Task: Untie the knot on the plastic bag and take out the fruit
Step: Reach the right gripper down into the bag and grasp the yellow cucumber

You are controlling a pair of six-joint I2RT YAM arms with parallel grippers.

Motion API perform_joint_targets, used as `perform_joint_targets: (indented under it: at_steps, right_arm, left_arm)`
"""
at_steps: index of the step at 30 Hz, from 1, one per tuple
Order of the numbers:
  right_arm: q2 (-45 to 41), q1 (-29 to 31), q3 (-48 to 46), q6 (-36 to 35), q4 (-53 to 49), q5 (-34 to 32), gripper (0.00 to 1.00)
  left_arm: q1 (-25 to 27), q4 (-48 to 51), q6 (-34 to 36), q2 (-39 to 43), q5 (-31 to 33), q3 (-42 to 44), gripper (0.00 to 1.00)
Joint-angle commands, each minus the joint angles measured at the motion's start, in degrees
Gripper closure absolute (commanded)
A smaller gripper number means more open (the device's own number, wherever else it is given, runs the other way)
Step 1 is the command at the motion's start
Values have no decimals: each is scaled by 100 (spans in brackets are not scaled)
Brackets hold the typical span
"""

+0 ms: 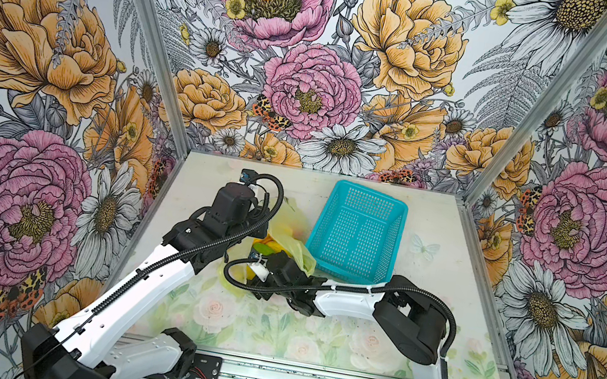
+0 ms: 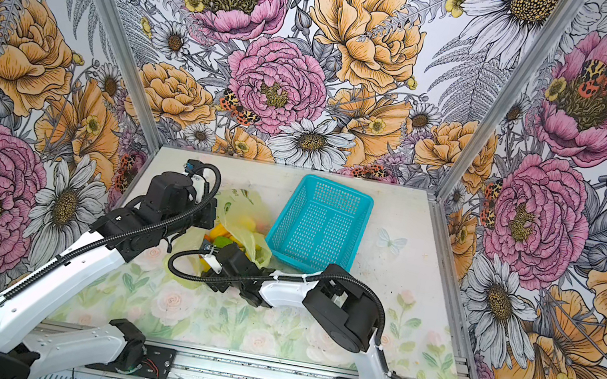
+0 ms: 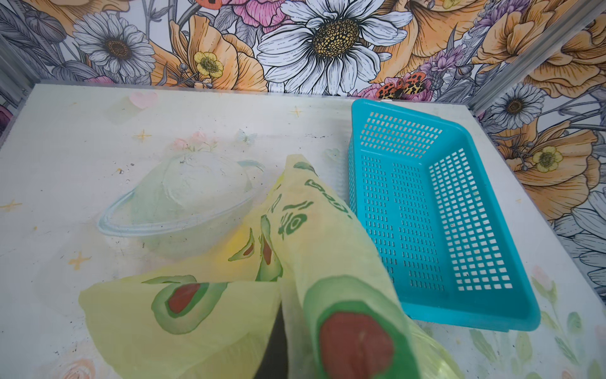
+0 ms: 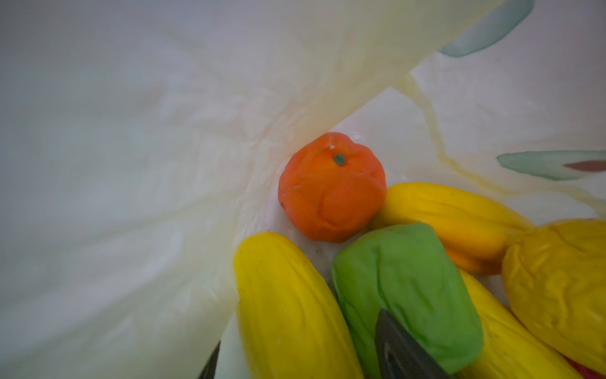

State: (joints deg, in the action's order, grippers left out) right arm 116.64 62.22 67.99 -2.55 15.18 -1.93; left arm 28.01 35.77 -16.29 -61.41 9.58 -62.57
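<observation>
The green fruit is crowding the long yellow fruit under the finger of the robot's right gripper, so the right gripper will open and close around the long yellow fruit alone [image 4: 293, 309].
The plastic bag [image 1: 287, 234] [image 2: 243, 211] is yellow-green with avocado prints and lies beside the basket with its mouth open. My left gripper [image 3: 282, 331] is shut on a fold of the bag [image 3: 328, 256] and holds it up; the film hides its fingers. My right gripper [image 4: 305, 354] is inside the bag [image 4: 131, 164], open, its fingers on either side of a long yellow fruit [image 4: 288, 311]. Near it lie a green fruit [image 4: 403, 279], an orange fruit [image 4: 331, 187] and more yellow fruit [image 4: 452, 213]. Some fruit [image 2: 220, 233] shows at the bag's mouth. The knot is out of view.
A turquoise perforated basket [image 1: 373, 190] [image 2: 336, 183] [image 3: 459, 320] stands just right of the bag, with nothing in it. Flowered walls close the table on three sides. An aluminium rail runs along the front edge.
</observation>
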Motion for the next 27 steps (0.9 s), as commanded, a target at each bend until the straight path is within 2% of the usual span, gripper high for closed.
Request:
perform_joint_targets:
  at_steps: [1,6,11,16,17,20,26,27]
  right_arm:
    - [-39,-8,-111,-179,-139,113,21]
    - [314,-30,123,-251,-355,-213,22]
    - [552,-36,419,-200,-531,-15,25]
    - [660,-51,531,-206,-553,-118,36]
    - [643,-52,518,-198,-544,-156,40]
    - [431,-51,380,-73,-415,-329,53]
    - [-350,-36,-374,147,268,-353,58]
    - [-508,-30,-492,191,363,-335,61]
  left_arm:
    - [18,-37,46,138,96,-124,100]
    - [25,-43,47,-11,115,-143,100]
    - [35,-26,54,-139,120,-190,100]
    - [38,-41,26,-37,202,-141,100]
    - [37,-44,1,-14,410,-133,100]
    - [46,-64,-1,27,482,-100,100]
    - [51,-157,20,-62,572,-47,100]
    - [50,-161,27,-67,562,-69,100]
